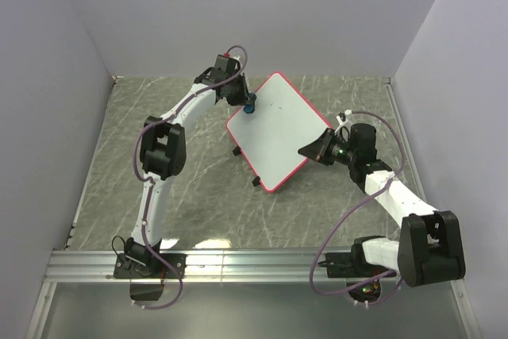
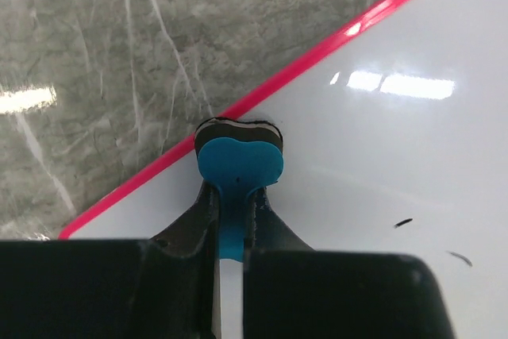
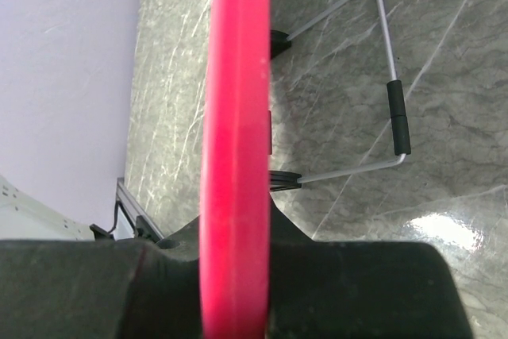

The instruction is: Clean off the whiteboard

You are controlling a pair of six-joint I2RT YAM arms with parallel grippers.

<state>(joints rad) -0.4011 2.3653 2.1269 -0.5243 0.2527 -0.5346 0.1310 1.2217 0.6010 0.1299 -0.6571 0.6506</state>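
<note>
Next, my left gripper sets the blue eraser down on the grey marble tabletop (image 1: 209, 170) beside the whiteboard's black stand sleeves.
The whiteboard (image 1: 278, 129) is white with a red-pink rim and lies tilted in the middle of the table. My left gripper (image 1: 247, 104) is shut on a small blue eraser (image 2: 238, 164), whose dark pad rests on the board (image 2: 381, 164) just inside its left rim. Small black marks (image 2: 403, 223) remain on the board to the right of the eraser. My right gripper (image 1: 311, 151) is shut on the board's right rim (image 3: 236, 140), seen edge-on in the right wrist view.
A wire stand with black sleeves (image 3: 395, 117) folds out under the board over the grey marble tabletop (image 1: 190, 204). Purple-grey walls enclose the table. An aluminium rail (image 1: 238, 263) runs along the near edge by the arm bases.
</note>
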